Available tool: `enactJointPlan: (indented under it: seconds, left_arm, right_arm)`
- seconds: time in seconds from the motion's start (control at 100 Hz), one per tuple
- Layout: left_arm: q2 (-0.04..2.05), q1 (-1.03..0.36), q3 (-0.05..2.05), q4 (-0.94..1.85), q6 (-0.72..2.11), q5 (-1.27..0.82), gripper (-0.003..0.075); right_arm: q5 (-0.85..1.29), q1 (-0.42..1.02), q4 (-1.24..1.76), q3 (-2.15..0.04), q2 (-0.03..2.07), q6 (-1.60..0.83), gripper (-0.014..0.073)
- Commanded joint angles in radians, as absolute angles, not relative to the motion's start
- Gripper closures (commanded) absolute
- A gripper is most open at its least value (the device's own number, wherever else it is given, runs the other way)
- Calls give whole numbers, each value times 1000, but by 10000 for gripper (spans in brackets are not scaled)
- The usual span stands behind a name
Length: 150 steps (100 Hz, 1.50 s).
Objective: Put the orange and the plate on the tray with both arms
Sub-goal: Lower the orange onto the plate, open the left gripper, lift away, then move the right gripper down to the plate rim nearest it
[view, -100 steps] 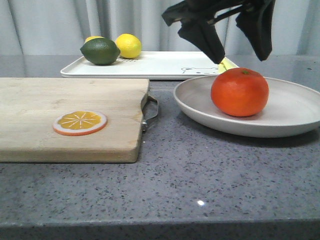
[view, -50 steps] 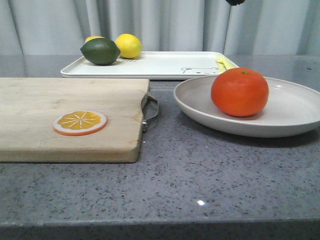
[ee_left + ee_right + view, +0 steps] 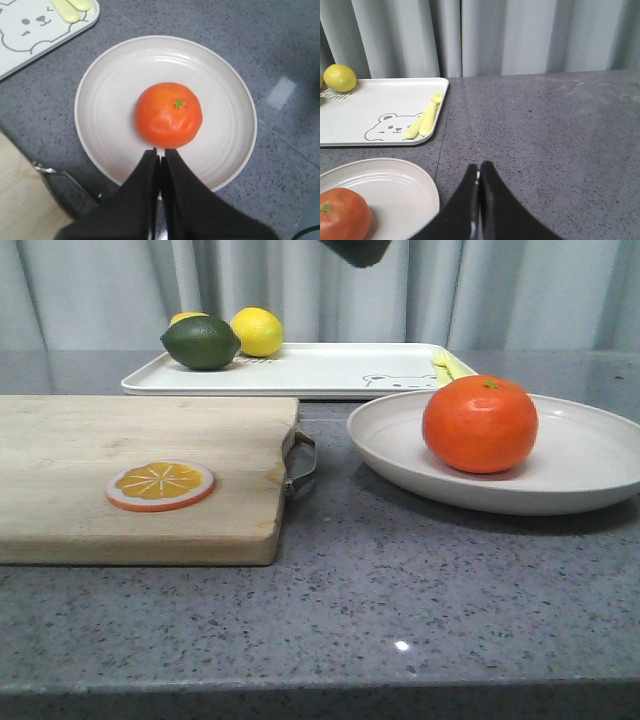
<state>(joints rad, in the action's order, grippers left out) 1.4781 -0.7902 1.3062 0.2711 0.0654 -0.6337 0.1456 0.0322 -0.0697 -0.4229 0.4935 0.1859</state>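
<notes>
Next, my right gripper grabs the off-white plate by its rim [image 3: 624, 420] [image 3: 438, 194], on the side that is farthest from the wooden cutting board.
The orange [image 3: 479, 424] sits in the off-white plate [image 3: 590, 455] on the grey counter, front right of the white tray [image 3: 320, 368]. In the left wrist view my left gripper [image 3: 160, 152] is shut and empty, held high over the plate's [image 3: 100, 75] rim, just short of the orange [image 3: 168, 115]. In the right wrist view my right gripper [image 3: 479, 167] is shut and empty over bare counter beside the plate [image 3: 395, 185]; the orange [image 3: 340, 215] and the bear-face tray [image 3: 370, 100] show there too. A dark gripper part [image 3: 355, 250] shows at the front view's top edge.
A wooden cutting board [image 3: 130, 440] with an orange slice disc [image 3: 160, 485] lies at left, its metal handle [image 3: 303, 465] near the plate. On the tray are an avocado [image 3: 200, 342], a lemon [image 3: 257, 331] and yellow cutlery [image 3: 427, 117]. Curtains hang behind.
One second ago an open gripper hung just above the orange. It has risen out of the front view; only a dark tip now shows at the top edge, further left. Orange and plate unmoved.
</notes>
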Motion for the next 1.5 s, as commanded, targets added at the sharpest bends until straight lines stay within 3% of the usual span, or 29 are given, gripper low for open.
enactJointPlan:
  seconds: [0.0,0.59,0.81,1.13,1.23,1.4,1.49]
  left_arm:
    - [1366,-789,1244,283,40,-520,739]
    - [742,-741,685,211,-114,-353,739]
    - [525,-653,562,206,-114,-377,739]
    - [370,-640,482,181,-114,-377,739]
    - [368,-640,478,181,-114,-377,739]
    - [368,-640,478,181,-114,-377,739]
    - [368,-640,478,181,-114,-377,739]
  right_arm:
    - [64,25,-83,-458,506,185,655]
    - [58,26,-83,-481,509,185,655]
    - [184,35,-83,-576,590,185,655]
    - [415,118,-83,-776,834,183,644]
    - [485,150,-83,-841,922,156,567]
    - [605,190,-81,-950,1062,156,302]
    - [668,191,-66,-1000,1128,156,263]
